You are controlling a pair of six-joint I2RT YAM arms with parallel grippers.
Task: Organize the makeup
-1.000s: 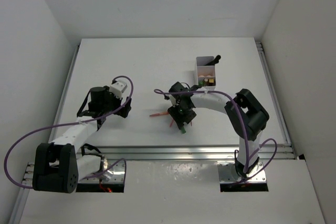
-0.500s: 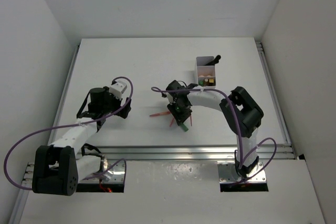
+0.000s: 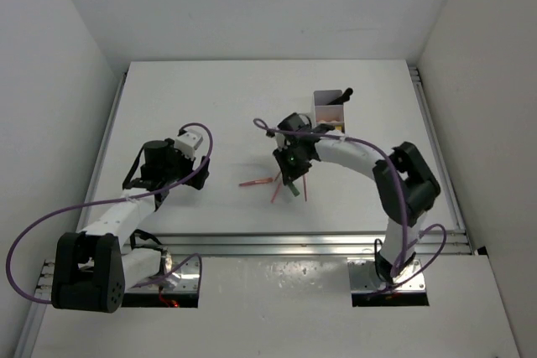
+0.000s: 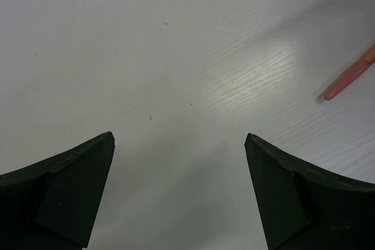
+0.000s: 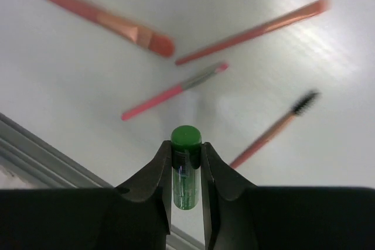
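My left gripper is going next to the thick, round-tipped brush, and it will close on its handle (image 3: 253,183) (image 4: 364,64) beside the brush's copper metal band.
My right gripper (image 5: 186,151) is shut on a small green bottle (image 5: 186,171) and holds it above the table; in the top view the gripper (image 3: 291,180) is mid-table, below and left of the white box (image 3: 319,116). Under it lie thin pink and red makeup brushes: a flat-tipped one (image 5: 105,20), a thin one (image 5: 252,32), a pink one (image 5: 176,92) and a black-bristled spoolie (image 5: 275,133). They show in the top view (image 3: 256,182) too. A black brush (image 3: 344,94) sticks out of the box. My left gripper (image 4: 179,139) is open and empty over bare table.
The white box holds other small items I cannot make out. The handle end of one pink brush (image 4: 350,77) lies to the right of my left gripper. A metal rail (image 3: 294,241) runs along the near table edge. White walls close in on both sides.
My right gripper has moved up and to the back with the green bottle, towards the white box, uncovering the brushes. The left arm has not moved.
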